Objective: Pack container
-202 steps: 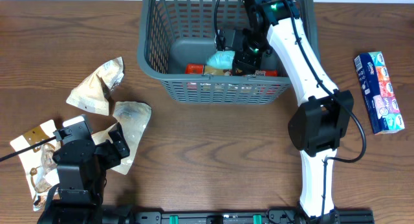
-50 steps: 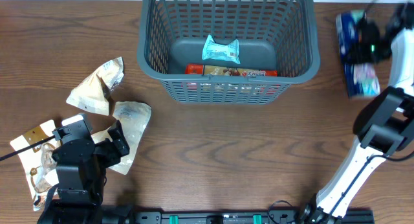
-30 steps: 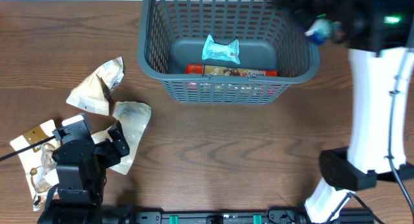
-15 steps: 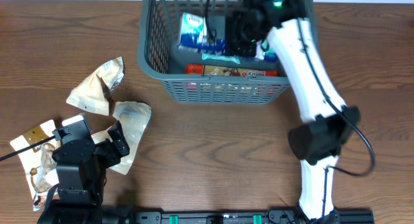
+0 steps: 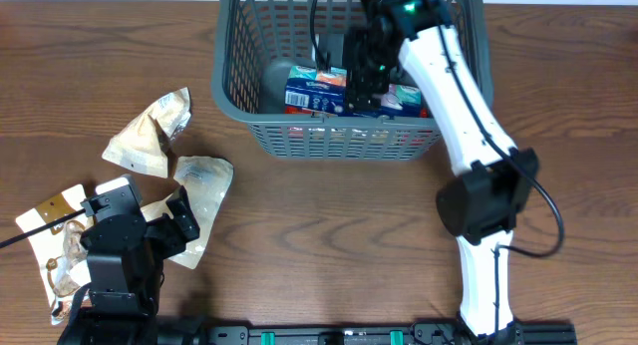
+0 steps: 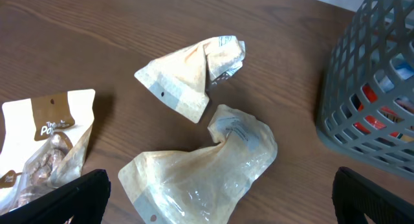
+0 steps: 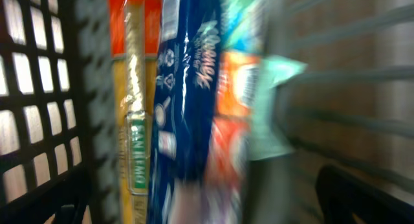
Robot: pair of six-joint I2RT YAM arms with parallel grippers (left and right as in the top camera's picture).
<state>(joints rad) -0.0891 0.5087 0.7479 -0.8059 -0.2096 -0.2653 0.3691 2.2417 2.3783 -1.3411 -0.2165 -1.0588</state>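
Observation:
The robot's left gripper should next move to the clear pouch's crumpled middle (image 5: 196, 197) (image 6: 223, 160), just below the beige pouch, and close there.
The grey-blue container (image 5: 227, 86) stands at the table's far middle; its lattice wall also shows in the left wrist view (image 6: 365, 88). My right gripper (image 5: 365, 74) is down inside it, jaws wide apart, over a blue multi-pack packet (image 5: 315, 89). The right wrist view is blurred: the blue packet (image 7: 194, 88) lies between my fingers (image 7: 213, 210), beside an orange-yellow packet (image 7: 132, 88) and a teal packet (image 7: 266, 75). My left gripper (image 6: 220, 201) is open and empty over a clear pouch (image 6: 207, 166); overhead it (image 5: 181, 221) sits at the front left.
A beige pouch (image 5: 150, 131) lies left of the container, the clear pouch (image 5: 204, 190) below it, and a brown snack pouch (image 5: 55, 240) at the far left under the left arm. The beige pouch (image 6: 191, 72) and brown pouch (image 6: 45, 140) show in the left wrist view.
My right arm picked the blue packet up from the table's right side, swung it over the rim and down into the container. The left arm has not moved.

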